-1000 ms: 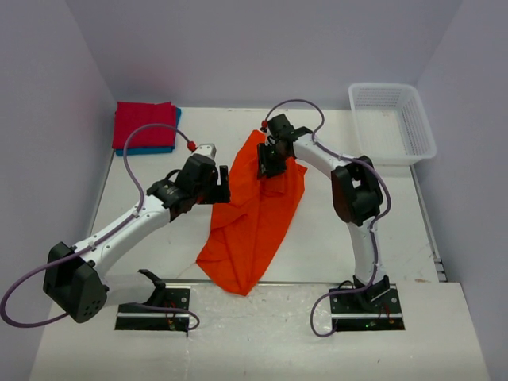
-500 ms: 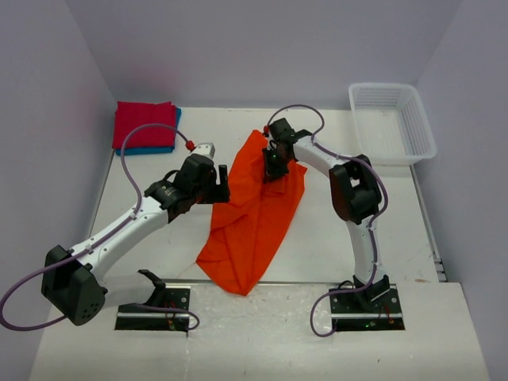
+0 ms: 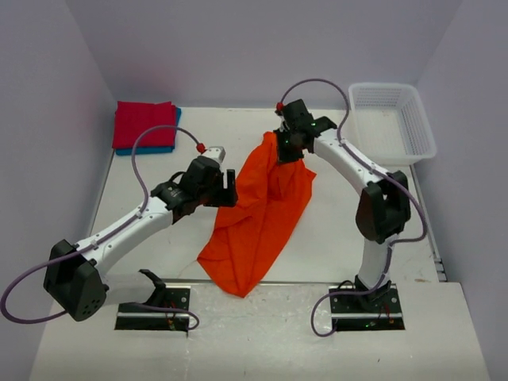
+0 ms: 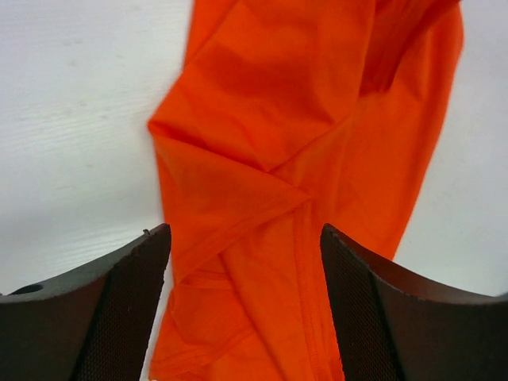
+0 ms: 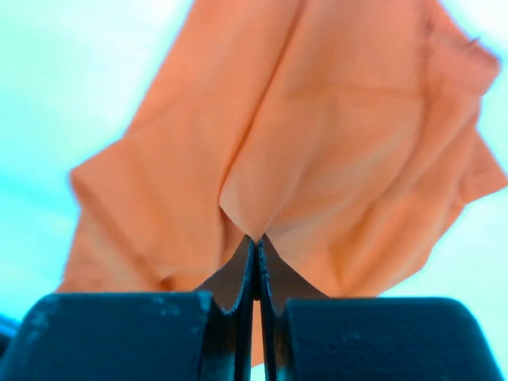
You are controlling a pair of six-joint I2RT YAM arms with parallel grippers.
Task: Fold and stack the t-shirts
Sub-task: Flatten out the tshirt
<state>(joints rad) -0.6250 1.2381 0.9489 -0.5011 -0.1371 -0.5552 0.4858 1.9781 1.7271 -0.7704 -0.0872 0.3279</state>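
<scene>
I will pinch the point of the t-shirt's folded flap [image 4: 298,197] with my left gripper, as the orange t-shirt is bunched narrow below my right gripper, and spread the t-shirt before folding.
An orange t-shirt [image 3: 258,214] hangs crumpled from its top end down to the table near the front edge. My right gripper [image 3: 287,149] is shut on its upper end and holds it lifted; in the right wrist view the cloth [image 5: 317,151] is pinched at the tips of the right gripper [image 5: 257,238]. My left gripper [image 3: 230,189] stands open at the shirt's left edge; in the left wrist view orange cloth [image 4: 262,190] lies between the wide fingers [image 4: 127,309] of the left gripper [image 4: 246,238]. A folded red t-shirt [image 3: 144,124] lies on a folded blue t-shirt [image 3: 148,149] at the back left.
A white mesh basket [image 3: 390,121] stands at the back right corner of the table. The two arm bases [image 3: 155,305] are bolted at the near edge. Grey walls close in the table on three sides.
My right gripper has shut on the orange shirt's top and lifted it up and to the right. The left gripper has shifted slightly right toward the cloth.
</scene>
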